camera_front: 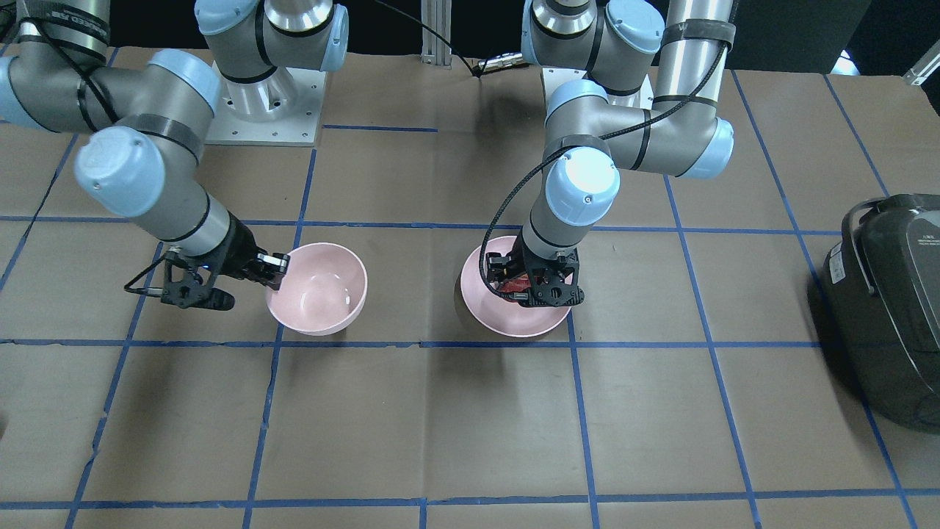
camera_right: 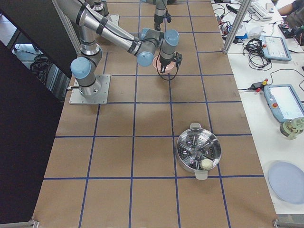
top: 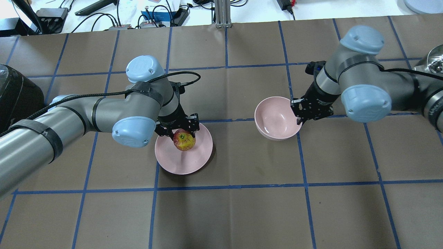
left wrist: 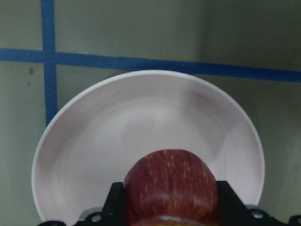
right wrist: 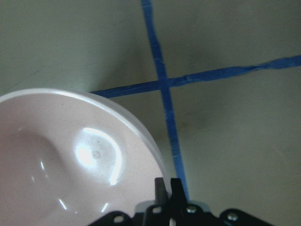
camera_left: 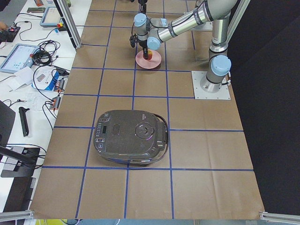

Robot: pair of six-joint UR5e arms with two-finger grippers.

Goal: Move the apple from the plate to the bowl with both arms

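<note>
I will release the red apple, now held over the pale-pink plate, from my left gripper above the deep pink bowl [camera_front: 343, 290], next to the pale-pink plate.
The red apple [top: 184, 140] with a yellow stem patch sits between the fingers of my left gripper [top: 178, 131], which is shut on it over the back part of the pale-pink plate [top: 188, 162]. In the left wrist view the apple [left wrist: 171, 188] fills the jaws above the plate [left wrist: 141, 117]. From the front, the left gripper [camera_front: 532, 286] hides most of the apple over the plate [camera_front: 514, 323]. My right gripper [top: 299, 119] is shut on the rim of the deep pink bowl [top: 277, 117]. The bowl [camera_front: 317, 288] is empty. The right wrist view shows the bowl's rim [right wrist: 141, 136] at the fingertips [right wrist: 162, 186].
A black rice cooker [camera_front: 888, 308] stands at the table's end on my left side, and also shows in the left view [camera_left: 131, 138]. A steel pot with a steamer insert [camera_right: 198, 151] stands on my right side. Blue tape lines grid the brown table.
</note>
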